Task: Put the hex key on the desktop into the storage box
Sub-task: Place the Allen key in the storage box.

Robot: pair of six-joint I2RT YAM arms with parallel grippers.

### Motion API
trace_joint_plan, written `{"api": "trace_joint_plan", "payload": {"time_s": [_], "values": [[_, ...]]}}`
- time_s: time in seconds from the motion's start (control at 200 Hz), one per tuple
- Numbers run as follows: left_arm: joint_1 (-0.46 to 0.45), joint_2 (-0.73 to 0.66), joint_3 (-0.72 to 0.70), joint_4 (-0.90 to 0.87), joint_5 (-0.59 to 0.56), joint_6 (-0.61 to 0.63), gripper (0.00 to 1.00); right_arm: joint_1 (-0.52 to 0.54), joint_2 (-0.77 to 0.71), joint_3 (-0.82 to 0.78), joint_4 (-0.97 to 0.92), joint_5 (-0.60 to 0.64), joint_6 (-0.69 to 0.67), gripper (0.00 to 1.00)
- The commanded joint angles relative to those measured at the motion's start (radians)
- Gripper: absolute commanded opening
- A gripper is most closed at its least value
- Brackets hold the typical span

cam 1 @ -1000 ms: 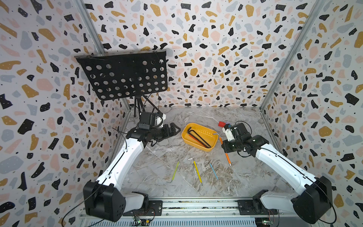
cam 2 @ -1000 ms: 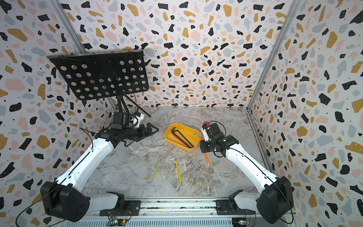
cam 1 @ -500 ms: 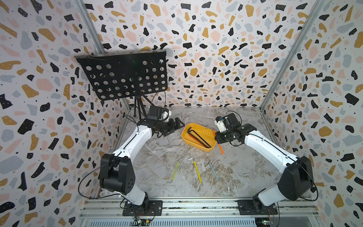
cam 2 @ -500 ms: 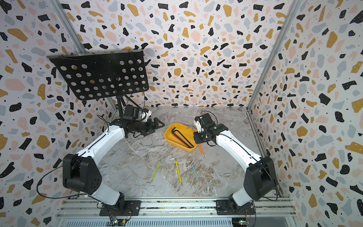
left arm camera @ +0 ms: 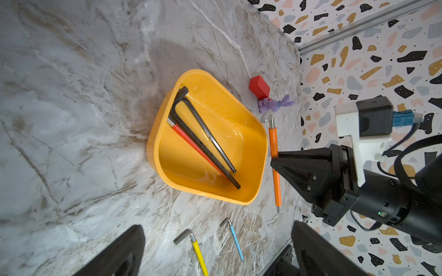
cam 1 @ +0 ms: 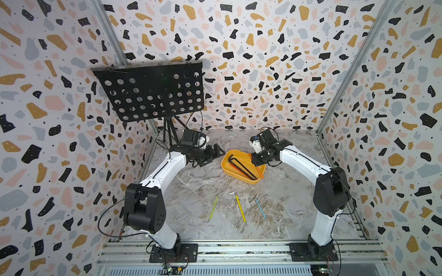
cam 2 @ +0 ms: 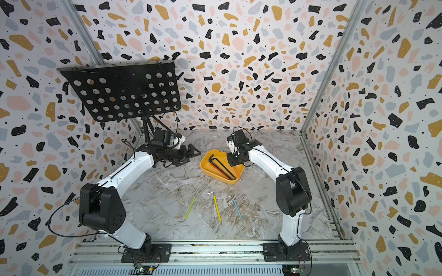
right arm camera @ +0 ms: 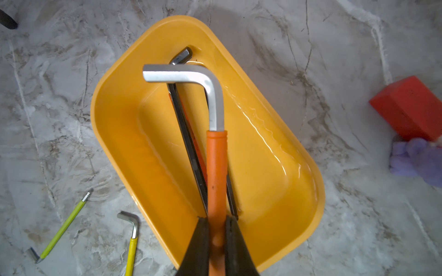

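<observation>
My right gripper is going to let go of the orange-handled hex key inside the storage box (cam 1: 246, 167) (right arm camera: 229, 154), along the far side of the thinner black hex key.
The yellow-orange storage box (cam 1: 241, 156) (cam 2: 221, 156) (left arm camera: 181, 165) (right arm camera: 134, 143) sits on the marble desktop (cam 1: 203, 181) and holds two black hex keys and a red-handled one. My right gripper (right arm camera: 217, 222) (cam 1: 257, 162) (left arm camera: 275, 160) is shut on an orange-handled hex key (right arm camera: 216, 167) (left arm camera: 273, 141), holding it above the box's right end, silver bend over the box. My left gripper (left arm camera: 217, 251) (cam 1: 215, 153) hovers open and empty, left of the box. Green (cam 1: 213, 208), yellow (cam 1: 240, 208) and blue (cam 1: 259, 207) hex keys lie in front.
A small red block (left arm camera: 259, 87) (right arm camera: 409, 107) and a purple soft object (left arm camera: 275, 104) lie behind the box on its right. A black perforated music stand (cam 1: 153, 90) rises at the back left. Terrazzo walls close in three sides.
My right gripper has carried the orange hex key leftward, from beside the box to over its right end. The left gripper has shifted slightly toward the box and stays open.
</observation>
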Motion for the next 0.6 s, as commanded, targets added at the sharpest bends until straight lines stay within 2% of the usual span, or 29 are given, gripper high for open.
{"api": "trace_joint_plan", "payload": {"time_s": [0.0,0.285,0.441,0.596], "values": [[0.001,-0.019,-0.015,0.022,-0.027,-0.004,1.0,0.003,0.034,0.09,-0.017,-0.006,-0.045,0.0],[0.004,-0.017,-0.018,0.021,-0.037,-0.005,1.0,0.004,0.161,0.22,-0.019,-0.012,-0.061,0.0],[0.006,-0.013,-0.019,0.022,-0.042,-0.013,1.0,0.005,0.211,0.24,0.013,-0.055,-0.045,0.0],[0.008,-0.014,-0.019,0.022,-0.043,-0.012,1.0,0.014,0.235,0.24,0.026,-0.044,-0.052,0.0]]}}
